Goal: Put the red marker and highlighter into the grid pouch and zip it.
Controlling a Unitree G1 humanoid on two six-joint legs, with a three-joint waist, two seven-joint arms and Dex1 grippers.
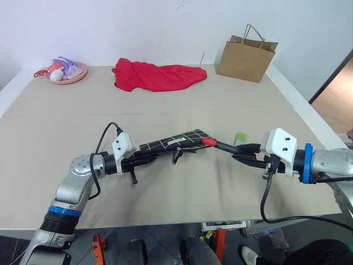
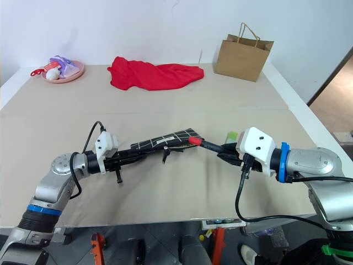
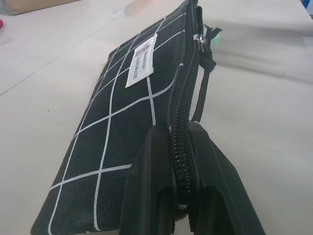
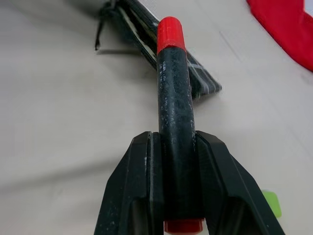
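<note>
Next, I let go of the red marker with my right gripper inside the grid pouch's opening (image 1: 187, 145) (image 4: 143, 38), close by the pull cord of the zipper.
The grid pouch (image 1: 174, 141), black with white lines and a small white label, is held up off the table. My left gripper (image 3: 178, 129) is shut on the zipper edge at one end. The zipper pull cord (image 3: 200, 98) hangs near the other end. My right gripper (image 4: 176, 139) is shut on the dark body of the red marker (image 1: 218, 144). The marker's red cap (image 4: 170, 33) points at the pouch's free end and is almost touching it. The highlighter (image 1: 241, 138), pale green, lies on the table just behind the right gripper's fingers.
At the back of the table lie a red cloth (image 1: 157, 76), a brown paper bag (image 1: 246, 54) at the right and a pink plate (image 1: 78, 76) with small toys at the left. The table's front edge (image 1: 165, 223) runs below both arms.
</note>
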